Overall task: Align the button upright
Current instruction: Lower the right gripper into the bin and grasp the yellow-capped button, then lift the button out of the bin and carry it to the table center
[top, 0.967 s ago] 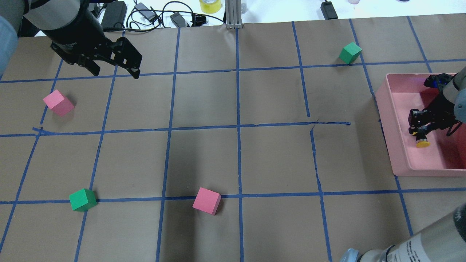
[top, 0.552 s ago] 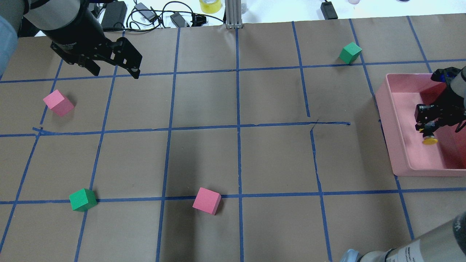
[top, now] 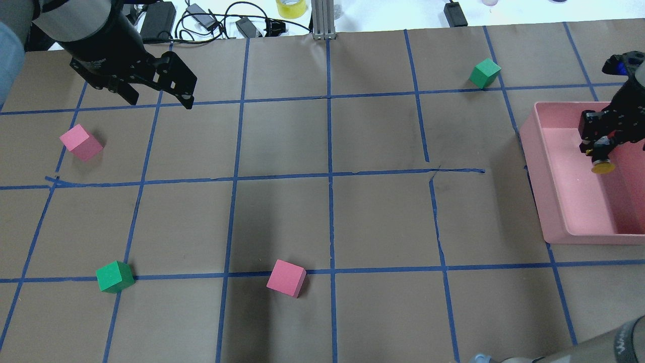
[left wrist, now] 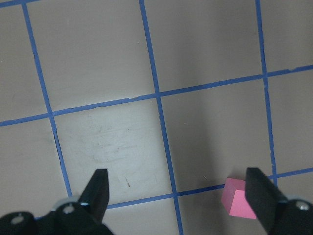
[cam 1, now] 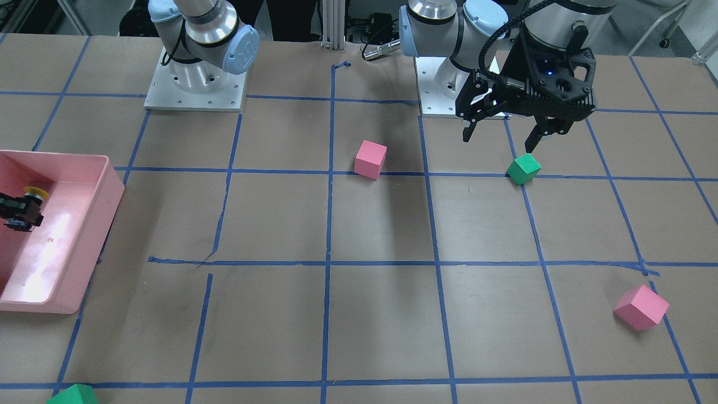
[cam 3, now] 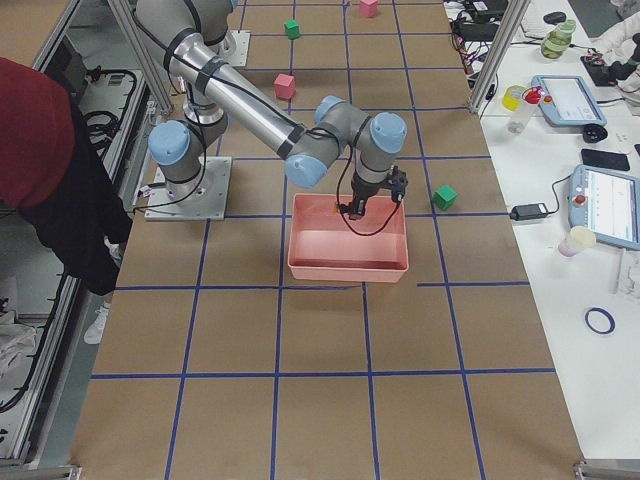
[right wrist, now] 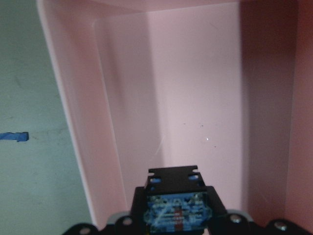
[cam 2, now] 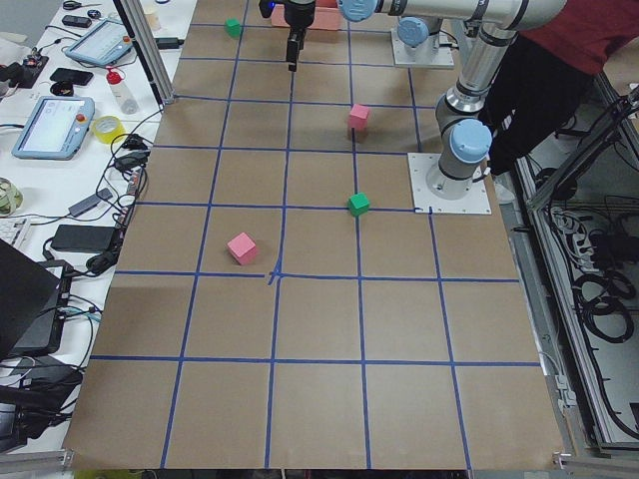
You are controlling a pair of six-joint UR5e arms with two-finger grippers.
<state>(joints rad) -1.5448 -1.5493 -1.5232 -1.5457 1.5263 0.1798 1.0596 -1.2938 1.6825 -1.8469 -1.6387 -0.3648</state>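
I need to let go of the button, now held above the pink tray, with my right gripper next to the lengthwise blue tape line (cam 1: 337,297) nearest the middle pink cube.
My right gripper (top: 597,150) is shut on the button and holds it above the pink tray (top: 532,166). The button's yellow cap (top: 602,168) sticks out past the fingertips, on the robot's side. In the front view the cap (cam 1: 35,192) shows just beyond the right gripper (cam 1: 17,212). In the right wrist view I see only the button's contact block (right wrist: 176,211) between the fingers; the cap is hidden. My left gripper (top: 159,101) is open and empty, high over the table's far left; it also shows in the left wrist view (left wrist: 178,191).
On the brown paper lie a green cube (top: 485,72) at the far right, a pink cube (top: 80,142) at the left, a green cube (top: 114,276) at the near left and a pink cube (top: 286,278) near the middle. Cables lie beyond the far edge.
My right gripper has lifted the button, almost straight up, still shut on it. The left arm has not moved.
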